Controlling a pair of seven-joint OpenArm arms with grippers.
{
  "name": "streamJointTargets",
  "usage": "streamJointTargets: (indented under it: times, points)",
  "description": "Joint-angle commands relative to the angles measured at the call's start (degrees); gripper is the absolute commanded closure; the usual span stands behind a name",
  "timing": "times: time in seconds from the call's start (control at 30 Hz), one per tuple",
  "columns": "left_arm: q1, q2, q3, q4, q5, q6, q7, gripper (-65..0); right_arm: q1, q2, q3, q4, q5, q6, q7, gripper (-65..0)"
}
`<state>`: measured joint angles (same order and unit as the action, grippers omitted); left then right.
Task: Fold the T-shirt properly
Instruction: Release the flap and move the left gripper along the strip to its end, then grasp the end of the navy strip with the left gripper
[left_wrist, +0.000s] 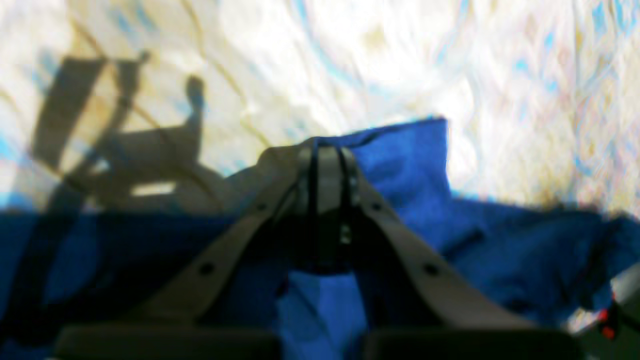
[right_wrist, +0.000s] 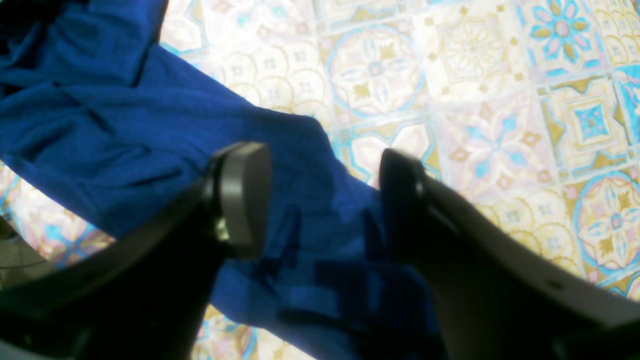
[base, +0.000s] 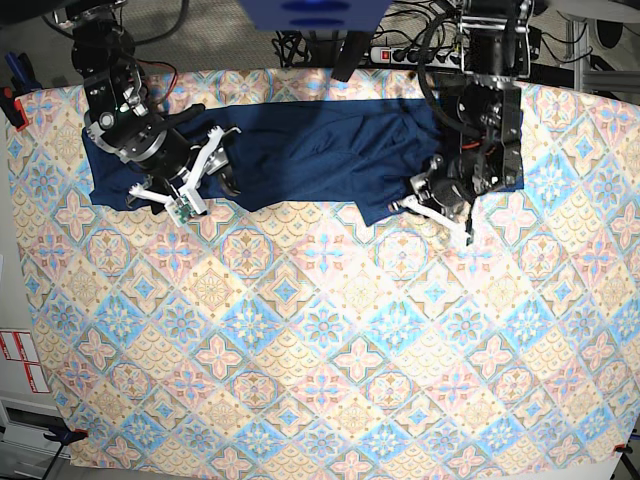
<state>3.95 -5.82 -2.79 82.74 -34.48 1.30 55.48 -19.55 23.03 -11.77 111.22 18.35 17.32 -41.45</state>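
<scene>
The robot's left gripper should release the pinched fold on the T-shirt's end (base: 510, 150) that is farthest from the right gripper. The fold is now still short of that end, so it needs to be carried there first.
The dark blue T-shirt (base: 310, 150) lies spread in a wide band across the far part of the table, creased in the middle. At its near edge on the right, my left gripper (base: 435, 212) is down on the cloth. In the left wrist view the left gripper (left_wrist: 327, 152) is shut, with a raised fold of the T-shirt (left_wrist: 410, 155) pinched at the fingertips. My right gripper (base: 200, 180) hovers over the shirt's left end. In the right wrist view the right gripper (right_wrist: 320, 195) is open above the T-shirt (right_wrist: 125, 125), nothing between its fingers.
A patterned tablecloth (base: 320, 330) covers the whole table. A power strip and cables (base: 400, 45) run behind the far edge. A red-handled clamp (base: 10, 100) sits at the left edge. A blue box (base: 310, 12) hangs above the back centre.
</scene>
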Motion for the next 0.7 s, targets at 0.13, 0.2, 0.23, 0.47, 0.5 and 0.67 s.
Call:
streamJointTargets:
  times: [0.13, 0.2, 0.23, 0.47, 0.5, 0.67]
  points:
    - [4.36, -0.9, -5.17, 12.25, -0.47, -0.29, -0.41, 0.0, 0.17, 0.67, 0.47, 1.09, 0.33, -0.13, 1.23, -32.9]
    - [7.7, -1.87, -7.1, 16.73, -0.64, -0.29, -0.58, 0.0, 0.17, 0.67, 0.47, 1.09, 0.33, -0.13, 1.23, -32.9]
    - [8.76, -2.13, -7.81, 18.49, -0.64, -0.29, -0.67, 0.0, 0.17, 0.67, 0.47, 1.09, 0.33, -0.13, 1.23, -32.9]
    - [18.96, -3.1, -17.21, 29.92, -0.73, -0.38, -0.67, 0.0, 0.08, 0.67, 0.21, 1.09, 0.33, -0.13, 1.23, -32.9]
    - [20.19, -3.1, -18.62, 30.97, -0.73, -0.38, -0.67, 0.0, 0.08, 0.67, 0.12, 1.09, 0.33, -0.13, 1.23, -32.9]
    - [23.26, -3.1, -23.81, 32.29, -0.82, -0.38, -0.67, 0.0, 0.08, 0.67, 0.03, 1.09, 0.33, -0.13, 1.23, -32.9]
